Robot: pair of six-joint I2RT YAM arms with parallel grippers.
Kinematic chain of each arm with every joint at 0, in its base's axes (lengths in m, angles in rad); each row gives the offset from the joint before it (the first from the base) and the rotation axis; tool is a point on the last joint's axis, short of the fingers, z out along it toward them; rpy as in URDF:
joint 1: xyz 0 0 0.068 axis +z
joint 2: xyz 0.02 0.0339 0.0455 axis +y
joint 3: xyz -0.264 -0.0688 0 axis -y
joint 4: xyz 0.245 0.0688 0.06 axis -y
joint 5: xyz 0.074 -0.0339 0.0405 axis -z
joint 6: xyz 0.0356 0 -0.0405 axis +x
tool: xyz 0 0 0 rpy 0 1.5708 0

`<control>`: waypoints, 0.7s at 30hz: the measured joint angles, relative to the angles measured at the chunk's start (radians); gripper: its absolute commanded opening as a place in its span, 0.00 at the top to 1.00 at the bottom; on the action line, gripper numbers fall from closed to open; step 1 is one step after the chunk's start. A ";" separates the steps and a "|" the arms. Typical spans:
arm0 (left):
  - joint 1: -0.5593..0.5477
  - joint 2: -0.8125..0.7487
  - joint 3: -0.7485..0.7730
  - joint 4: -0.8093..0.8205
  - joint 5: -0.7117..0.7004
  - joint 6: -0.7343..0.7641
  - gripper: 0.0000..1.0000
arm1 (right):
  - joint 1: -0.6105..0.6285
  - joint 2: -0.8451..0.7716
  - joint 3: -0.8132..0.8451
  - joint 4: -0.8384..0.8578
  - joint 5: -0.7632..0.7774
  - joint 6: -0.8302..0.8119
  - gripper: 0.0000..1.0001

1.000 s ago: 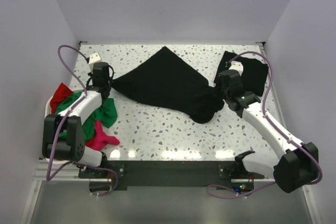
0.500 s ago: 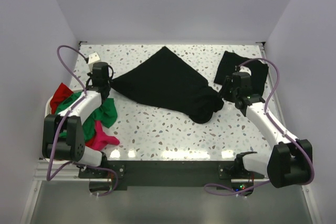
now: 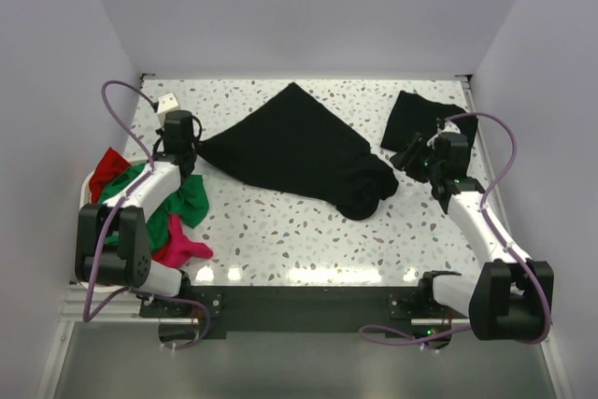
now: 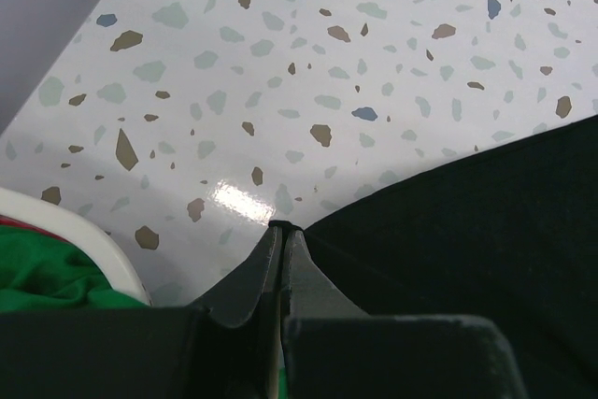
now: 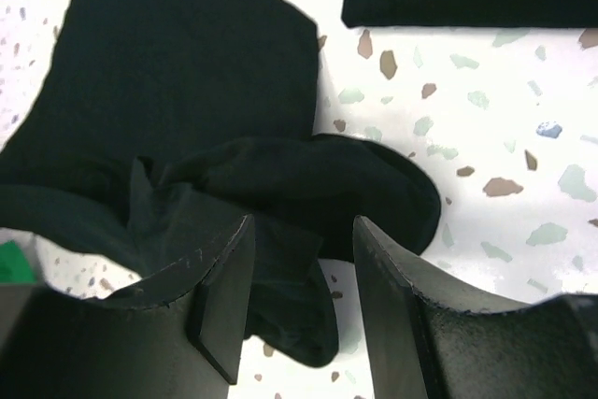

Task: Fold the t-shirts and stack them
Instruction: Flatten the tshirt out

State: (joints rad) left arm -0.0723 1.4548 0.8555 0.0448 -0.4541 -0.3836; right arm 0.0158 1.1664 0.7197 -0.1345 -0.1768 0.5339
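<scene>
The large black t-shirt's loose end lies bunched up. My right gripper will pinch the cloth there [image 5: 297, 248] and lift with my left gripper to spread it.
A large black t-shirt [image 3: 299, 147] lies spread across the middle of the table, its right end bunched into a heap [image 3: 369, 189]. My left gripper [image 3: 192, 149] is shut on that shirt's left corner. In the left wrist view a thin black edge [image 4: 280, 227] shows pinched at the fingertips. My right gripper [image 3: 405, 158] hovers open just right of the heap, and in the right wrist view the bunched cloth [image 5: 280, 184] lies beyond the open gripper [image 5: 304, 231], with nothing gripped. A folded black t-shirt [image 3: 425, 119] rests at the back right.
Green [image 3: 192, 198], red [image 3: 107, 163] and magenta [image 3: 182, 248] t-shirts are piled at the left edge beside my left arm. A white rim [image 4: 84, 240] curves past the green cloth [image 4: 47, 277].
My right gripper has drawn back to the right, away from the bunched end of the black t-shirt, and its jaws have opened wider. The left arm and the shirt have stayed put.
</scene>
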 measured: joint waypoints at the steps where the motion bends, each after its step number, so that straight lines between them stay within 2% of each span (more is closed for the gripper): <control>1: 0.000 0.000 0.000 0.000 0.002 0.000 1.00 | -0.014 -0.011 -0.011 0.004 -0.011 0.008 0.50; 9: 0.000 0.000 0.000 0.008 0.014 0.000 1.00 | -0.076 -0.032 -0.090 0.074 -0.124 0.077 0.50; 21: 0.000 0.000 0.000 0.020 0.023 0.000 1.00 | -0.084 0.071 -0.120 0.230 -0.267 0.179 0.53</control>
State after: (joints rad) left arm -0.0723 1.4548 0.8555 0.0650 -0.4313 -0.3836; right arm -0.0677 1.2373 0.5999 0.0959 -0.4442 0.7132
